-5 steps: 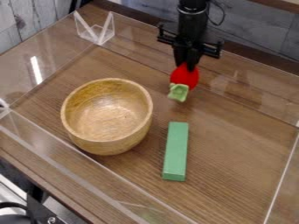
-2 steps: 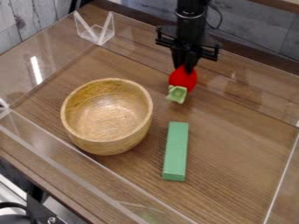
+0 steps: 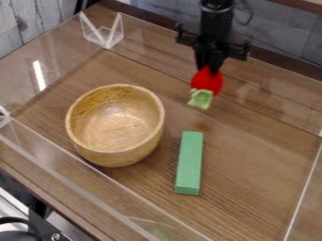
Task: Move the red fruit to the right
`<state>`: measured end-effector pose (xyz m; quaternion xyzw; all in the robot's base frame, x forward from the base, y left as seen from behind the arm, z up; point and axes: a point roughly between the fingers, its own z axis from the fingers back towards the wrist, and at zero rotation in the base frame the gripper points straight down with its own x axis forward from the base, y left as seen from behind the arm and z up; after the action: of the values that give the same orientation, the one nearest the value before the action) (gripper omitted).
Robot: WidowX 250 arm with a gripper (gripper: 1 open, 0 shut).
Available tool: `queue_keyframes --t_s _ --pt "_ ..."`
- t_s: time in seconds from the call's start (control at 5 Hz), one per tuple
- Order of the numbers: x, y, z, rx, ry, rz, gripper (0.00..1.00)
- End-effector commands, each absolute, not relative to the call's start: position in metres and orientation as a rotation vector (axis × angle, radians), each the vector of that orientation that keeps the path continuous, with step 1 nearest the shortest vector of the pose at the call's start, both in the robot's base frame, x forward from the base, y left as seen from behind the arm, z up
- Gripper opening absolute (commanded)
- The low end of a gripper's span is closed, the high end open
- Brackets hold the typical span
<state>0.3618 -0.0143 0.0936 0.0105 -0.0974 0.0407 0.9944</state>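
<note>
I should use my gripper to set the red fruit down on the wooden table (image 3: 227, 122), beside the far end of the green block.
The red fruit (image 3: 205, 84) is a small glossy strawberry-like toy with a light green leafy end pointing down. It hangs just above the wooden table, right of centre and toward the back. My gripper (image 3: 209, 70) comes straight down from above and is shut on the fruit's upper part. The black fingers (image 3: 210, 55) cover the top of the fruit.
A wooden bowl (image 3: 116, 123) stands at the left of the table. A long green block (image 3: 190, 162) lies in front of the fruit, near the middle. Clear acrylic walls (image 3: 101, 31) ring the table (image 3: 258, 155).
The gripper has carried the red fruit to the right and slightly up. The bowl and the green block have not moved.
</note>
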Motion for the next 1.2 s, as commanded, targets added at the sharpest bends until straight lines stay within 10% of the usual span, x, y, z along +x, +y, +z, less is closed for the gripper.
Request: queue_keyframes --t_s 0.0,1.0 --pt "0.362 -0.027 0.118 0.024 -0.266 0.101 0.00" --pt "0.350 -0.047 0.080 0.040 -0.231 0.150 0.00"
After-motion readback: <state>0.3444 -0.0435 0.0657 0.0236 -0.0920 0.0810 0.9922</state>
